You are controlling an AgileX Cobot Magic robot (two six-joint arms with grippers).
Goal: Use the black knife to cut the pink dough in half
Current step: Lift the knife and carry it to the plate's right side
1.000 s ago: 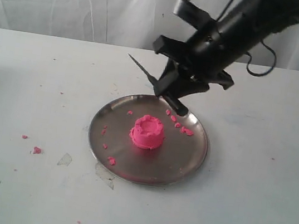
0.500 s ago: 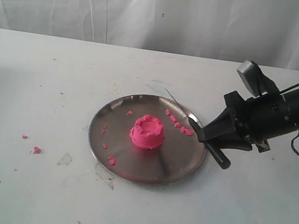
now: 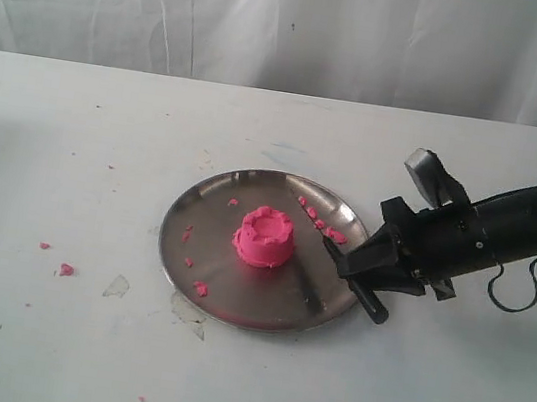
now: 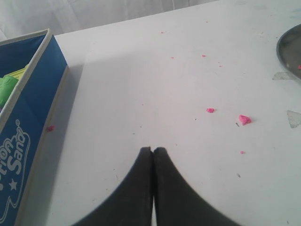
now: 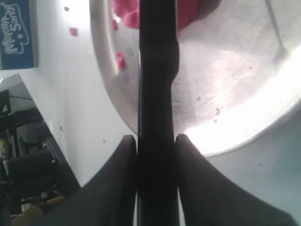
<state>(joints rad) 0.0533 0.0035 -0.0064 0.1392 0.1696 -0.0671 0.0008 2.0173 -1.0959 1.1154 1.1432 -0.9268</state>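
Observation:
My right gripper will lay the black knife across the steel plate's rim [image 3: 324,277] beside the pink dough.
The pink dough [image 3: 264,237] is a round mound with a dented top, whole, in the middle of the steel plate [image 3: 223,300]. My right gripper [image 3: 348,266] hangs low at the plate's right rim, shut on the black knife [image 3: 374,308], whose handle end pokes out toward the table's front. In the right wrist view the knife [image 5: 157,94] runs from between the fingers [image 5: 127,155] across the plate [image 5: 235,84] toward the dough [image 5: 193,12]; I cannot tell whether it touches it. My left gripper [image 4: 153,149] is shut and empty over bare table, outside the exterior view.
Small pink crumbs [image 3: 323,228] lie on the plate's right side and others [image 3: 65,269] on the table to the left. A blue box [image 4: 28,117] with green contents stands beside my left gripper. Clear scraps [image 3: 116,286] lie near the plate's front left.
The right arm swung from above the plate's far rim out to the right, then lowered and edged in to the plate's right rim, still holding the knife. The dough has not moved.

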